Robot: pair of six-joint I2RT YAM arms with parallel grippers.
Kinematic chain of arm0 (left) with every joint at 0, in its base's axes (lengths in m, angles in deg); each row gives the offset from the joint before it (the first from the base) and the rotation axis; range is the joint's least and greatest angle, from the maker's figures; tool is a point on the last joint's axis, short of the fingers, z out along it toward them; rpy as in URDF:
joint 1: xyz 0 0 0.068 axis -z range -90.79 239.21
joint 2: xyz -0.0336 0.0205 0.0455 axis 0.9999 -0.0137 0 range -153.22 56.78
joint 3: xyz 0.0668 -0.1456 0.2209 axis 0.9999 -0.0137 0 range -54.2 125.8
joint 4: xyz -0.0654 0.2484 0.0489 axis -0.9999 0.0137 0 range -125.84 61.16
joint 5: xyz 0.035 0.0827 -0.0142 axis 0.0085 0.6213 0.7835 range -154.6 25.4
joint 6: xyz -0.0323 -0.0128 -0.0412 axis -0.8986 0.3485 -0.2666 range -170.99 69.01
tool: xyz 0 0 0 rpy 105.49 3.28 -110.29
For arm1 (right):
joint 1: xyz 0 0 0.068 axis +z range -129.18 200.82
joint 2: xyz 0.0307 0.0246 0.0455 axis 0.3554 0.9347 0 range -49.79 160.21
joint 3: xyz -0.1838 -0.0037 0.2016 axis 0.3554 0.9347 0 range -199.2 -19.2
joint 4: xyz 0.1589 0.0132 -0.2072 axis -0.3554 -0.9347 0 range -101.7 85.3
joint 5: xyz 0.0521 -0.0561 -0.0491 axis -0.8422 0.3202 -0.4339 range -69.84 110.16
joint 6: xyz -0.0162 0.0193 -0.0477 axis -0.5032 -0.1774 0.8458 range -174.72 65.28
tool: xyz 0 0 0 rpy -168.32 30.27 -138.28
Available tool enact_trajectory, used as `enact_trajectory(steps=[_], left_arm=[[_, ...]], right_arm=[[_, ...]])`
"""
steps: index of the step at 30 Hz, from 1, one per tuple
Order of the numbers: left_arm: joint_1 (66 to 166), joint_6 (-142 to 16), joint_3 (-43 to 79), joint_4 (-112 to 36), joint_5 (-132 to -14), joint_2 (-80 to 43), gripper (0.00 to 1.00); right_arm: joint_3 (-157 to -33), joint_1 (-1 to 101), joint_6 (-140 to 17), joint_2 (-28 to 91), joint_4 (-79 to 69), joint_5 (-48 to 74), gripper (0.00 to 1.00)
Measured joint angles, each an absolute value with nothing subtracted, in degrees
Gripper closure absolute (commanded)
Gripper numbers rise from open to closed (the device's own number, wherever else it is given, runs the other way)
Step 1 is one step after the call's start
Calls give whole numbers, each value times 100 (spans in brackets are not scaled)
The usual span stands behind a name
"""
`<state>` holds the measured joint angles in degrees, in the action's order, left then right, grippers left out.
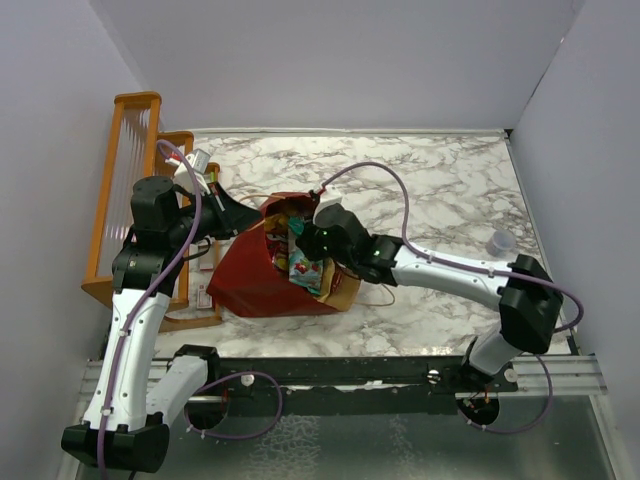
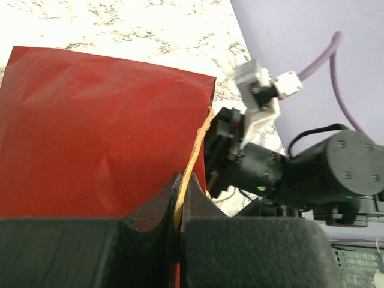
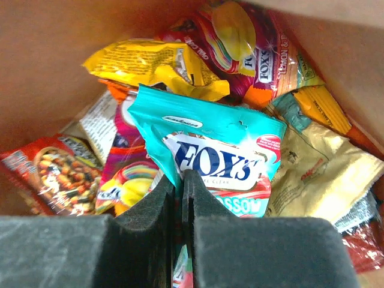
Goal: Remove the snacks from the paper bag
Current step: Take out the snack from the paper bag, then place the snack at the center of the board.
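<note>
My right gripper is holding the teal-white pouch at the paper bag's mouth. It will let go of it on the bare marble (image 1: 437,168) near the back wall, beyond the clear cup.
The dark red paper bag (image 1: 258,282) lies on its side mid-table, its mouth facing right. My left gripper (image 1: 248,213) is shut on the bag's twisted tan handle (image 2: 193,161), beside the bag's red wall (image 2: 102,132). My right gripper (image 1: 300,240) is at the bag's mouth, shut on the teal-white pouch (image 3: 222,153), which also shows in the top view (image 1: 304,265). Inside the bag lie more snacks: a yellow packet (image 3: 157,66), a red-yellow candy pack (image 3: 249,42), a pale yellow packet (image 3: 324,174) and a red nut packet (image 3: 57,174).
An orange wooden rack (image 1: 130,190) stands at the left edge of the marble table (image 1: 450,200). A small clear cup (image 1: 499,243) stands at the right. Grey walls close in the back and both sides.
</note>
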<state>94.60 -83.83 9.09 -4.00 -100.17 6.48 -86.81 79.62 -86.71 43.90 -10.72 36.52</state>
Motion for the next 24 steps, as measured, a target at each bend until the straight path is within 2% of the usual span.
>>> enact_trajectory(steps=[12,17,20,24], left_arm=[[9460,-8387,909,-402,-10010,726,100],[9460,-8385,909,-402,-9988,801,100],[9460,-8385,909,-400,-9977,814,100],[9460,-8385,909,-398,-9962,818,100]], right_arm=[[-8526,7962,-8634,2963,-1061,3459,99],[-8325,7962,-8496,1997,-1120,3586,99],[-7873,7971,-8245,1088,-1094,4106,99],[-7178,7973,-7842,205,-1098,5431,99]])
